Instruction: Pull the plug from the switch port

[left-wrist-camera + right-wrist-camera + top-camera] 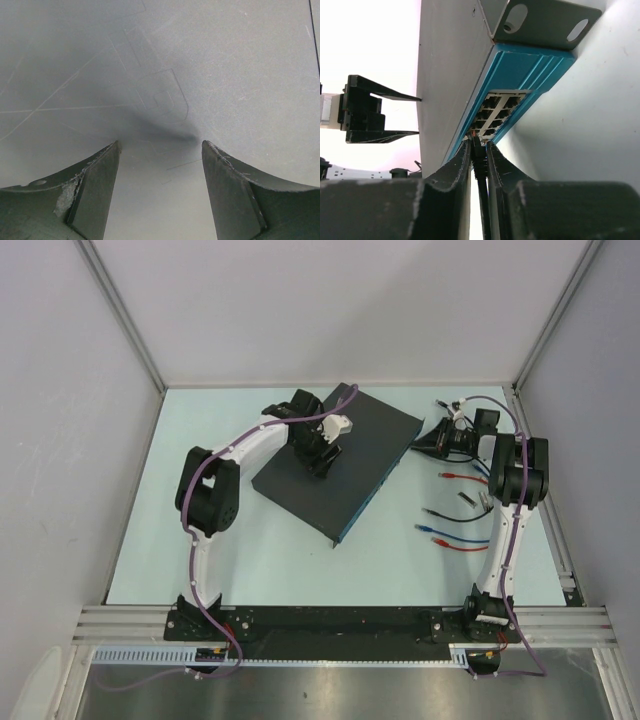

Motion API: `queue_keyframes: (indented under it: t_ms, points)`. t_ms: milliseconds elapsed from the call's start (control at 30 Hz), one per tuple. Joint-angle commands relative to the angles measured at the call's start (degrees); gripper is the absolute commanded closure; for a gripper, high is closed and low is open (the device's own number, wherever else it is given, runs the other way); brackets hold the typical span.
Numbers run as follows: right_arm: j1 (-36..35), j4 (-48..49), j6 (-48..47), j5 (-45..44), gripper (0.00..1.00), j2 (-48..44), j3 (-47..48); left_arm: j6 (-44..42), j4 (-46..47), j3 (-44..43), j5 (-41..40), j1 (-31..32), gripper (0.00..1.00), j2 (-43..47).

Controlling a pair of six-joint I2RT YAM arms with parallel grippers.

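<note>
Next, I will drop the black cable plug from above the table point(430, 527) with my right gripper, so that it lands beside the blue cable's plug.
The switch point(372, 438) lies at an angle mid-table, a flat dark-grey box with a blue front edge point(520, 70). My left gripper point(320, 462) stands on its top face point(225, 75), open, with only bare metal between its fingers point(100, 190). My right gripper point(422, 443) is at the switch's right end, by the block of ports point(495, 112). In the right wrist view its jaws point(478, 142) are shut on the black plug point(479, 156), which sits in a lower port, its cable running back between the fingers.
Loose red point(465, 477), black point(445, 512) and blue point(452, 533) patch cables lie on the table to the right of the switch. A mounting ear point(545, 20) sticks out at the switch's corner. Grey walls enclose the table on three sides.
</note>
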State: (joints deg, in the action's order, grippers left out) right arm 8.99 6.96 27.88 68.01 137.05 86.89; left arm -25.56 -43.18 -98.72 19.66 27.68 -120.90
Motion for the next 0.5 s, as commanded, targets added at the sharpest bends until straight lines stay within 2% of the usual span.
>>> queue_keyframes:
  t_ms: [0, 133, 467]
  points:
    - [-0.4, -8.8, -6.5, -7.2, 0.89, -0.4, -0.1, -0.1, -1.4, 0.5, -0.2, 0.8, 0.27, -2.0]
    - [-0.5, -7.5, -6.4, -4.2, 1.00, -2.4, 0.0, -0.1, -1.4, 1.0, -0.1, 0.8, 0.27, -1.7]
    - [2.1, -17.8, -18.3, -0.4, 1.00, -9.0, -1.7, -0.1, -0.5, 1.5, 0.9, 0.8, 0.27, -0.7]
